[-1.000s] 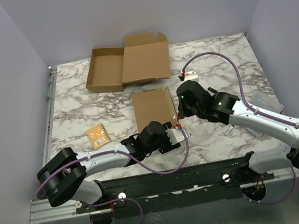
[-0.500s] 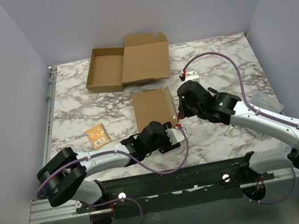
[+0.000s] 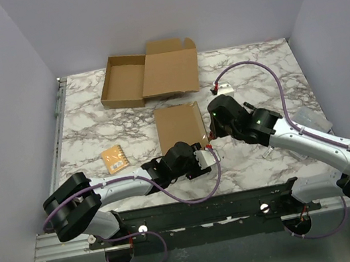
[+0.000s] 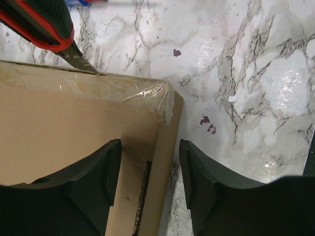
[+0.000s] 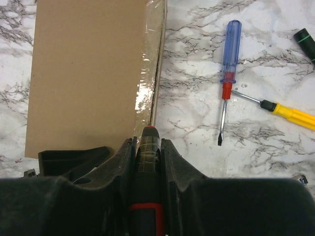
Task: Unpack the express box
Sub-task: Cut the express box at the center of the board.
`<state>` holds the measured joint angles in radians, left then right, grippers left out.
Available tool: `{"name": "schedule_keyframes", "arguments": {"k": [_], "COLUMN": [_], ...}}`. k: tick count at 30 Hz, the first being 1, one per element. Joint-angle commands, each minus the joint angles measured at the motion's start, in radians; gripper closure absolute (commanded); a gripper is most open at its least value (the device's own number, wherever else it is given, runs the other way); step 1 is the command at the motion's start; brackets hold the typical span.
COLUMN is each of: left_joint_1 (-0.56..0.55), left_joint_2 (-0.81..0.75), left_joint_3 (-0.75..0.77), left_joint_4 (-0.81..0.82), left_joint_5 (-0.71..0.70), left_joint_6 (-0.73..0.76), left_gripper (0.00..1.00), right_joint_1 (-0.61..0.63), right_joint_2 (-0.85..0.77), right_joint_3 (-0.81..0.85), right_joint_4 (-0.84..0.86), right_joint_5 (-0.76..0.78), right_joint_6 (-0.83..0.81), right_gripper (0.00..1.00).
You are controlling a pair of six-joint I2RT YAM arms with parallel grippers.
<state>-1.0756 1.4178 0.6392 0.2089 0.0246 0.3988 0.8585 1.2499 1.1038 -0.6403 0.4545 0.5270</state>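
Observation:
I should use my right gripper to set the utility knife down and let it go on the table (image 3: 241, 153) (image 5: 227, 174), just in front of the tip of the blue screwdriver.
A closed brown express box (image 3: 179, 125), sealed with clear tape, lies mid-table. My right gripper (image 3: 211, 137) is shut on a black and red utility knife (image 5: 147, 152). The knife's blade tip (image 4: 91, 69) touches the taped seam along the box's right edge (image 5: 152, 83). My left gripper (image 4: 150, 167) is open and straddles the box's near right corner (image 4: 162, 128). One finger (image 4: 93, 172) is over the box top and the other finger (image 4: 206, 177) is over the table beside it. The tape is wrinkled but stuck down around the corner (image 4: 165, 96).
An open, empty cardboard box (image 3: 149, 75) lies at the back. An orange packet (image 3: 114, 158) lies at the left. A blue screwdriver (image 5: 229, 54) and a yellow screwdriver (image 5: 290, 114) lie right of the box, and a black object (image 5: 305, 42) lies farther right.
The right arm has shifted very slightly to the right with the knife. The left arm and the box have not moved.

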Motion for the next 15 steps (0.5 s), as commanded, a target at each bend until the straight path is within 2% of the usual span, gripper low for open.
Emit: {"name": "schedule_keyframes", "arguments": {"k": [1,15], "left_joint_1": [-0.002,-0.001], "left_joint_2": [0.018,0.13], "left_joint_3": [0.021,0.06], "left_joint_4": [0.01,0.103], "left_joint_5": [-0.04,-0.236], "left_joint_6": [-0.027,-0.246], "left_gripper": [0.44,0.44], "right_joint_1": [0.008,0.049], "right_joint_2": [-0.02,-0.017], "right_joint_3": [-0.013,-0.026], "right_joint_4": [-0.019,-0.078], "right_joint_5": [0.036,0.03], "right_joint_6": [0.016,0.086], "right_gripper": [1.0,1.0]}}
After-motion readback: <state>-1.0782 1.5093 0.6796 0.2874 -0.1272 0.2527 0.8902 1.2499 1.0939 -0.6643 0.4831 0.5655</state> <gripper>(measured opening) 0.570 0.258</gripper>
